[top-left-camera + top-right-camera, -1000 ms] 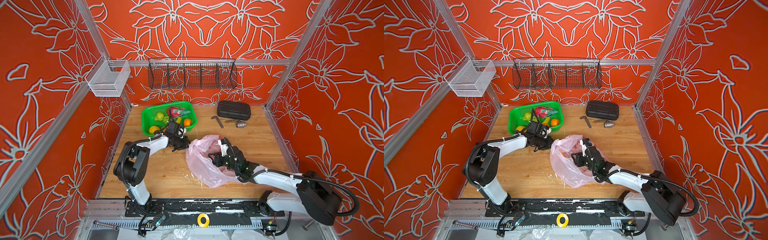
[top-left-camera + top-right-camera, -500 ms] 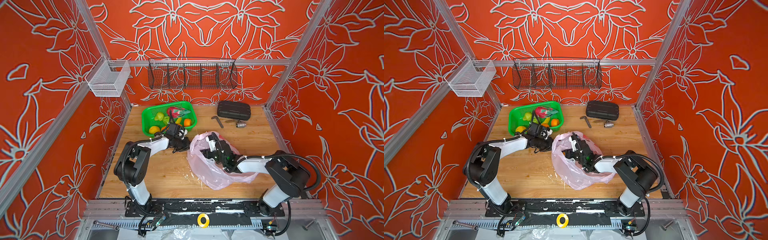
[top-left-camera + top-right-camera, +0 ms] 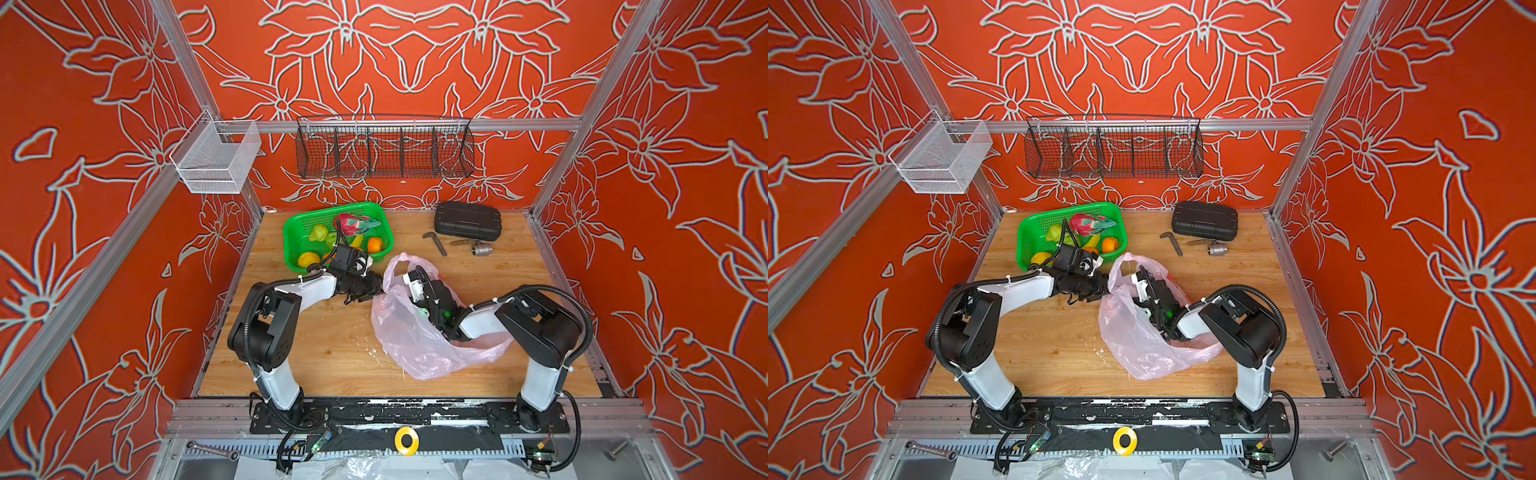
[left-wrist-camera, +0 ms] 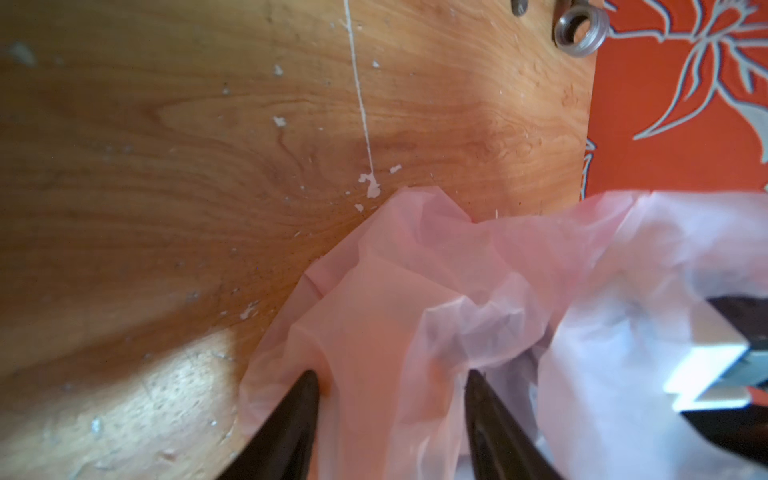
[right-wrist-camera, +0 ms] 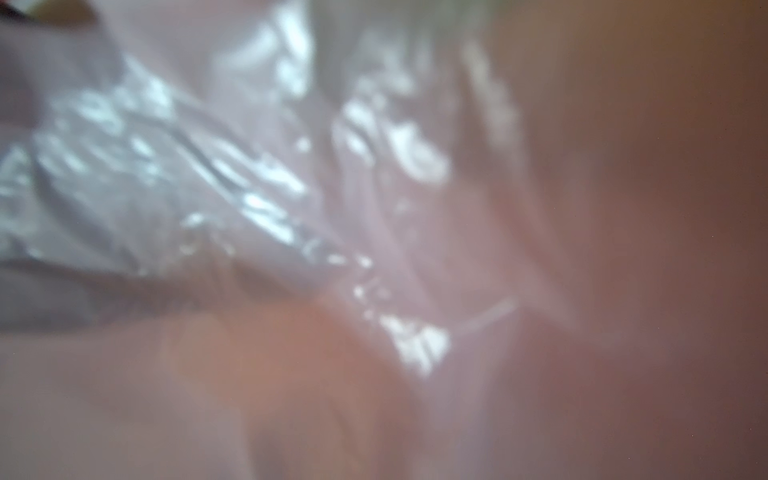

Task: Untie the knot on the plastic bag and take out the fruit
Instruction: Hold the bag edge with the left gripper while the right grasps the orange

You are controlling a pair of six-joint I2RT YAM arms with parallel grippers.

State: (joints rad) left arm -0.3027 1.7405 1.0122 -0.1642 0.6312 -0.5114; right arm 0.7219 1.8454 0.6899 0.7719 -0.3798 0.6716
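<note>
Loose film is hanging between the open fingers of my left gripper as my right gripper reaches into the bag. The bag's rim (image 4: 449, 312) should be pinched by my left gripper first.
The pink plastic bag (image 3: 415, 345) (image 3: 1142, 345) lies crumpled mid-table, its mouth gaping toward the back with a handle loop standing up. No knot shows. My left gripper (image 3: 376, 289) (image 3: 1102, 289) is at the bag's left rim. In the left wrist view its gripper (image 4: 392, 378) has its jaws apart, with loose pink film (image 4: 415, 291) draped between them. My right gripper (image 3: 409, 277) reaches into the bag's mouth. The right wrist view shows only blurred plastic (image 5: 249, 166), and the jaws are hidden. Fruit lies in the green basket (image 3: 291, 232): a dragon fruit (image 3: 353, 222), an orange (image 3: 374, 244), a yellow one (image 3: 308, 259) and a green one (image 3: 318, 232).
A black case (image 3: 467, 220), a hex key (image 3: 434, 242) and a metal fitting (image 3: 482, 249) lie at the back right. A black wire rack (image 3: 384, 151) and a white mesh bin (image 3: 216, 160) hang on the walls. The basket stands just behind my left wrist.
My left gripper has hardly moved at the bag's rim. My right arm opened out at the elbow and pushed its gripper further into the bag's mouth.
</note>
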